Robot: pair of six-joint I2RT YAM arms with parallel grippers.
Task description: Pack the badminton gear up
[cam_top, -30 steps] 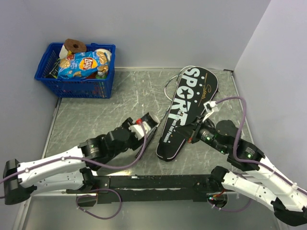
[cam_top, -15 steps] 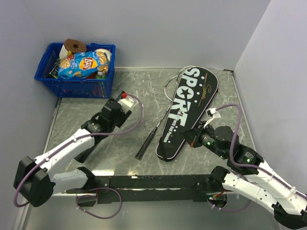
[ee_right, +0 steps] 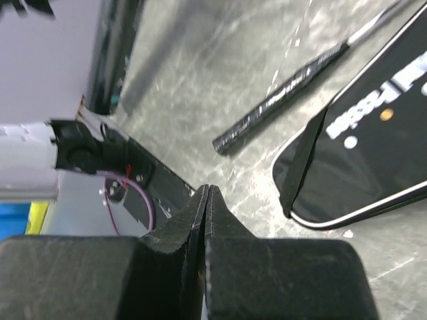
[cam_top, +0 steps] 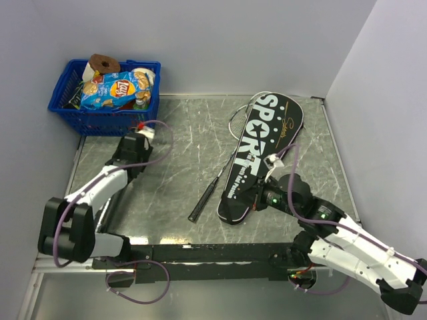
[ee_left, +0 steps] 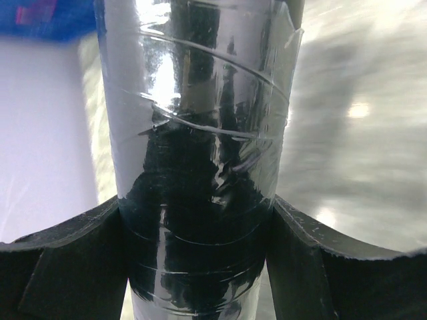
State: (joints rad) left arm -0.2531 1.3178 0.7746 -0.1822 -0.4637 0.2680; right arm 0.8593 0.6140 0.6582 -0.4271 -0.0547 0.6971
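Observation:
The robot's left gripper should release the shiny dark tube on the table's side edge point(cam_top: 106, 186) in front of the blue basket.
The black racket-shaped bag point(cam_top: 263, 147) lettered SPORT lies at the right of the table, and its lower end shows in the right wrist view point(ee_right: 380, 127). A white-framed racket's head point(cam_top: 239, 115) pokes out at the bag's upper left. Its black handle point(cam_top: 205, 197) lies left of the bag and also shows in the right wrist view point(ee_right: 283, 93). A second racket is not visible. My left gripper point(cam_top: 133, 148) is near the blue basket, shut on a shiny dark tube point(ee_left: 200, 133). My right gripper point(cam_top: 265, 198) is shut and empty beside the bag's lower end, its jaws pressed together point(ee_right: 205, 195).
A blue plastic basket point(cam_top: 107, 119) with a crisp packet point(cam_top: 115, 89) stands at the back left corner. Grey walls close the back and right sides. A black rail point(cam_top: 213, 253) runs along the near edge.
My left arm has swung from beside the racket handle to the far left near the basket. My right gripper has shifted slightly left along the bag's lower end.

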